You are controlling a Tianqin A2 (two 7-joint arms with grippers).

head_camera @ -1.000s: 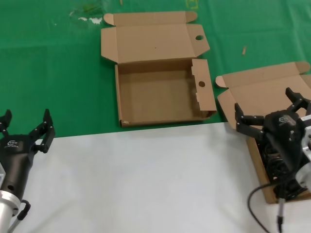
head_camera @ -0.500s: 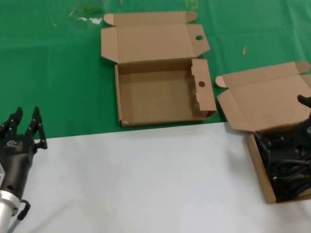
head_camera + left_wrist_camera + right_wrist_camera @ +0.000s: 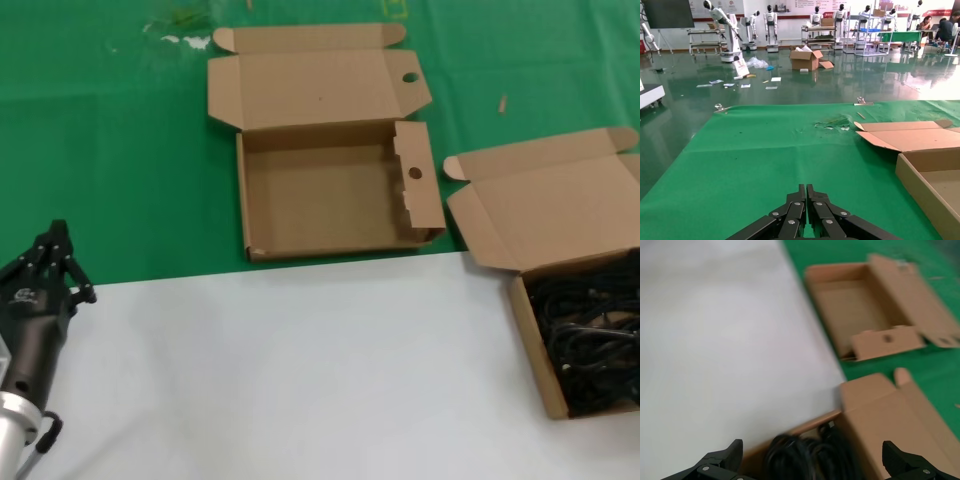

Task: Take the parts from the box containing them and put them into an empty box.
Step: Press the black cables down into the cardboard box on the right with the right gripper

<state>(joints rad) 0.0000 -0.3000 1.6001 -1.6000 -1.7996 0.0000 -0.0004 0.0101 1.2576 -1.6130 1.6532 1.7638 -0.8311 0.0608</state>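
Note:
The robot's right gripper needs to next close on the looped strands [image 3: 603, 334] [image 3: 811, 466] of the middle black cable bundle on top in the plain-lidded brown box.
The black coiled cable bundles [image 3: 590, 335] lie piled in the plain-lidded brown box [image 3: 528, 345] at the right edge of the head view. The empty box [image 3: 300, 250] with round finger holes stands open at the back middle. My left gripper [image 3: 52, 262] is shut and empty at the left, over the edge of the green mat; its jaws meet in the left wrist view [image 3: 806, 192]. My right gripper is out of the head view. In the right wrist view it [image 3: 812, 450] is open wide above the cables [image 3: 805, 457], not touching them.
A green mat [image 3: 120, 150] covers the far half of the table, a white surface [image 3: 280, 370] the near half. The empty box's lid [image 3: 310, 85] lies flat behind it. The full box's lid [image 3: 550, 195] leans back and slightly towards the left.
My right gripper has drawn back out of the head view, uncovering the cables. My left gripper has shut from wide open.

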